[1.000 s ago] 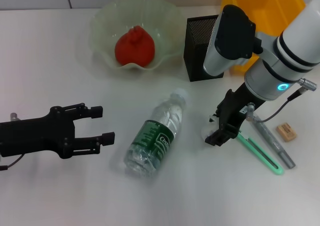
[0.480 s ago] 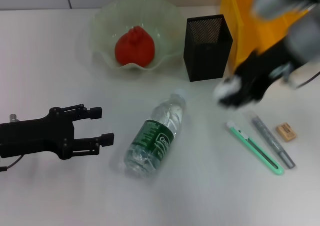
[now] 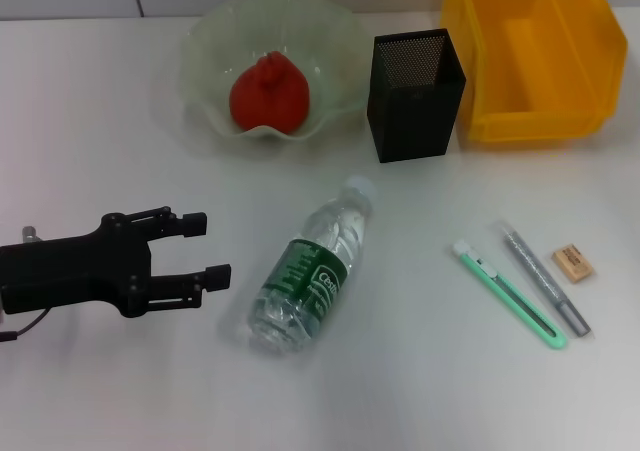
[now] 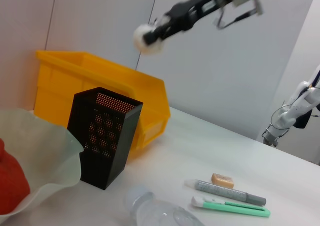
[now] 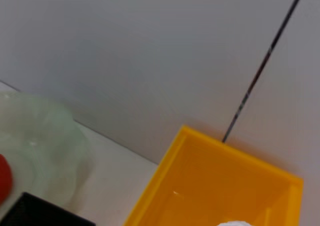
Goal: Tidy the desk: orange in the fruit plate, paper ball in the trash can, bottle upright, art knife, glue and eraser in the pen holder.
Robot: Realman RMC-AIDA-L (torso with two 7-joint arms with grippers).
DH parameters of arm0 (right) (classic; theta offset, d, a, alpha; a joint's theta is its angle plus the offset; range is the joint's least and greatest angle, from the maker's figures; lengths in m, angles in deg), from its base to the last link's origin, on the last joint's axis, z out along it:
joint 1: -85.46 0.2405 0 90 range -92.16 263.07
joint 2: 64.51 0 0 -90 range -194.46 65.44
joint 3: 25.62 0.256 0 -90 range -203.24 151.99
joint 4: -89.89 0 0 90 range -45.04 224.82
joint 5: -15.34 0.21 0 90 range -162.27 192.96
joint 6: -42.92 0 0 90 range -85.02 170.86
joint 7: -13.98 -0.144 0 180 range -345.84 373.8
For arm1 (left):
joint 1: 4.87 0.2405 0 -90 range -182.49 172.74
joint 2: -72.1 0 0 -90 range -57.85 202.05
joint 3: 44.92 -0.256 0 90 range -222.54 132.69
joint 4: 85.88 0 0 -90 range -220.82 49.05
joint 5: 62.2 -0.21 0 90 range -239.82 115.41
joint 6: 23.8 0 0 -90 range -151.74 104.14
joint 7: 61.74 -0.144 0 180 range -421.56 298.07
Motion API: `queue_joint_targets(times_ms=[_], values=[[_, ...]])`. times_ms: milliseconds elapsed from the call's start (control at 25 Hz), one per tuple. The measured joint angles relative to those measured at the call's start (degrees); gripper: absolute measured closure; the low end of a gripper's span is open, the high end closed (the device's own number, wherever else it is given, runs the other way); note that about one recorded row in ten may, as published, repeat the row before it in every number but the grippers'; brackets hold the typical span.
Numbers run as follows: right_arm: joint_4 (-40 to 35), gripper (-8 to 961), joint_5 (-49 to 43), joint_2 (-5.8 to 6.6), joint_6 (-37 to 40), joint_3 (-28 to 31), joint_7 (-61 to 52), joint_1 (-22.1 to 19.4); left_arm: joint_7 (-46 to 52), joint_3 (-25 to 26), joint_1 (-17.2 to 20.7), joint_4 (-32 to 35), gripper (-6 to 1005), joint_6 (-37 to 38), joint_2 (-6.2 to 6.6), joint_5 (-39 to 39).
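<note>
The clear bottle's neck (image 3: 352,202) (image 4: 145,205), just below its cap, is the next spot my left gripper needs to go to and close on to stand the bottle upright.
The orange (image 3: 268,93) lies in the pale green fruit plate (image 3: 205,41). The clear bottle (image 3: 312,266) lies on its side at mid-table. The green art knife (image 3: 508,293), grey glue stick (image 3: 543,276) and tan eraser (image 3: 573,262) lie at the right. The black mesh pen holder (image 3: 415,93) stands beside the yellow bin (image 3: 535,56). My left gripper (image 3: 207,248) is open and empty, left of the bottle. My right arm is out of the head view. In the left wrist view my right gripper (image 4: 155,31) is shut on the white paper ball (image 4: 147,36), high above the bin (image 4: 100,80).
The right wrist view looks down into the yellow bin (image 5: 215,186), with the paper ball's top (image 5: 235,223) at the picture's edge. The plate (image 5: 35,146) and pen holder (image 5: 30,213) show beside it. A wall stands behind the table.
My right gripper lifted the paper ball off the table beside the art knife and carried it up and back over the yellow bin, leaving the head view. The left arm has not moved.
</note>
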Motion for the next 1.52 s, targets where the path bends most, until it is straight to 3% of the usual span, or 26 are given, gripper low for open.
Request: queue_joint_targets(times_ms=[40,120,200,480,560,640,680,720,800,840,880,920,1000,1080,1120,1200,1280,1320,1480,1520], values=[[0.0,435,0.0,0.0,0.0,0.0,0.0,0.0,0.0,0.0,0.0,0.0,185,0.0,0.0,0.0],[8.3,432,0.0,-0.02,-5.7,-0.1,-0.1,1.9,0.3,0.0,-0.1,0.0,185,0.0,-0.06,0.0],[11.4,429,0.1,-0.02,-8.2,-0.1,-0.1,2.5,0.4,0.0,-0.1,0.0,184,0.0,-0.07,0.0],[12.0,419,0.6,-0.23,-9.9,-0.1,0.2,1.9,1.1,0.0,-0.3,0.1,184,0.4,-0.07,0.0],[11.3,361,1.0,-0.25,-9.5,-0.1,0.4,1.4,1.7,0.0,-0.3,0.3,184,0.4,-0.07,0.0],[9.3,302,2.6,-0.28,-8.4,-0.2,1.1,-0.3,3.1,0.0,-0.6,0.5,184,0.5,0.02,0.0],[8.2,302,4.2,-0.28,-7.8,-0.2,1.9,-1.2,4.0,0.0,-0.8,0.6,184,0.5,0.13,0.0],[4.8,302,10.7,-0.14,-5.0,0.0,5.6,-4.9,7.8,0.0,-1.5,1.5,184,0.2,0.45,0.0],[3.4,302,13.9,-0.06,-3.4,0.2,7.7,-6.6,10.5,0.0,-1.8,2.5,184,0.1,0.56,0.0],[1.1,302,23.6,0.35,2.1,1.4,13.9,-10.7,17.0,0.0,-2.6,6.5,184,0.1,0.51,-0.8],[1.1,302,23.6,0.35,2.1,1.4,13.9,-10.7,17.0,0.0,-2.6,6.5,184,0.1,0.51,-0.8],[0.7,302,32.1,1.02,8.4,3.2,20.2,-14.3,24.2,-0.1,-3.5,12.0,184,0.4,-0.08,-2.6],[1.1,302,35.5,1.33,11.3,4.2,23.3,-15.8,29.1,-0.5,-4.2,16.0,184,0.5,-0.71,-4.0],[4.1,302,41.0,1.75,18.1,7.0,30.8,-18.8,36.6,-2.2,-5.6,22.0,184,0.5,-1.84,-6.8],[6.2,302,42.8,1.88,21.0,8.6,34.7,-19.9,45.4,-6.3,-8.4,28.5,184,-0.2,-2.87,-10.6],[12.1,302,43.7,2.03,24.8,12.3,41.3,-21.3,48.5,-7.9,-9.5,30.1,184,-0.6,-3.14,-11.8],[18.6,303,43.4,2.44,26.8,15.4,47.6,-22.2,56.1,-12.5,-12.9,32.5,184,-2.0,-3.39,-14.3],[26.1,303,43.1,3.25,28.1,17.4,54.1,-22.9,62.4,-16.5,-16.4,32.9,184,-4.0,-3.44,-16.7],[34.6,303,43.0,4.33,28.6,18.3,61.8,-23.3,69.3,-21.8,-20.8,32.0,184,-7.7,-3.61,-20.3],[38.0,303,43.0,4.66,28.4,18.7,64.9,-23.4,74.7,-27.1,-24.0,30.0,184,-11.4,-3.83,-23.3]])
